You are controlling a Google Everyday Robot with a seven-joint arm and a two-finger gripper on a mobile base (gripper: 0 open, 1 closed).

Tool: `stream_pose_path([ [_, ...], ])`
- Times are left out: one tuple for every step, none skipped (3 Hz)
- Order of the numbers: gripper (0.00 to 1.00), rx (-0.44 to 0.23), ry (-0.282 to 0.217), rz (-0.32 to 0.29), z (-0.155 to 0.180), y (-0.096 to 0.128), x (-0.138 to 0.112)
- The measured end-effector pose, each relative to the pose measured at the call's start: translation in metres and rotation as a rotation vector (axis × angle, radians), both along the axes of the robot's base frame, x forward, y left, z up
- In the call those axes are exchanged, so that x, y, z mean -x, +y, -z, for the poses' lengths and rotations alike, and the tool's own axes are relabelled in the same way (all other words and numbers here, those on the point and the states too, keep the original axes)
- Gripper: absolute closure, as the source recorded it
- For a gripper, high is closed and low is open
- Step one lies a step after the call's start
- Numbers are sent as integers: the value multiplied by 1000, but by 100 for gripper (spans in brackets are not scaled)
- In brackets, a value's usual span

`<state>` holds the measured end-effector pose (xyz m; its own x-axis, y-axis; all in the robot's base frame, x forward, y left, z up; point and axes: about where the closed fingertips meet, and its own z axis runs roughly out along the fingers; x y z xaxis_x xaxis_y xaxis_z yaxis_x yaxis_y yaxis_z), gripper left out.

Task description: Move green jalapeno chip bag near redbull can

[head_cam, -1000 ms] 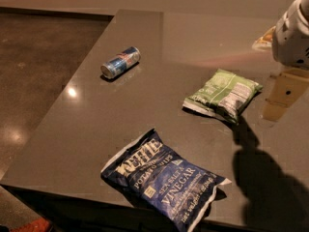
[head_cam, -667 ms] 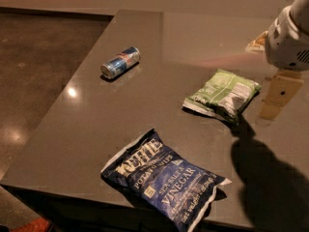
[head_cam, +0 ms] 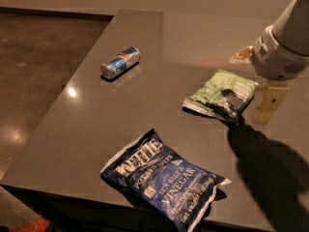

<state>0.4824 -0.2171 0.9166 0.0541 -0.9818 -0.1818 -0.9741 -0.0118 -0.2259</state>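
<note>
I will grip across the middle (head_cam: 223, 93) of the green jalapeno chip bag, between its ends.
The green jalapeno chip bag (head_cam: 219, 93) lies flat on the dark table, right of centre, with the gripper's shadow on its right end. The redbull can (head_cam: 120, 62) lies on its side at the far left of the table, well apart from the bag. My gripper (head_cam: 257, 81) hangs at the right edge of the view, just right of the bag and above the table. Its tan fingers (head_cam: 270, 102) are spread apart and hold nothing. The white arm housing hides the part between them.
A larger dark-blue Kettle Sea Salt & Vinegar bag (head_cam: 164, 178) lies near the table's front edge (head_cam: 72, 190). The table's left edge drops to a brown floor (head_cam: 34, 81). The arm's shadow falls on the table at the front right.
My gripper has moved slightly left and down, closer to the green bag's right end. The bags and the can have not moved.
</note>
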Motion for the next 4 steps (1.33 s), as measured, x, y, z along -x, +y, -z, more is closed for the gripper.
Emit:
stream_pose_path([
  [0, 24, 13, -99, 23, 3, -3],
  [0, 32, 26, -139, 37, 7, -4],
  [0, 44, 30, -156, 50, 13, -6],
  [0, 60, 31, -153, 62, 16, -14],
])
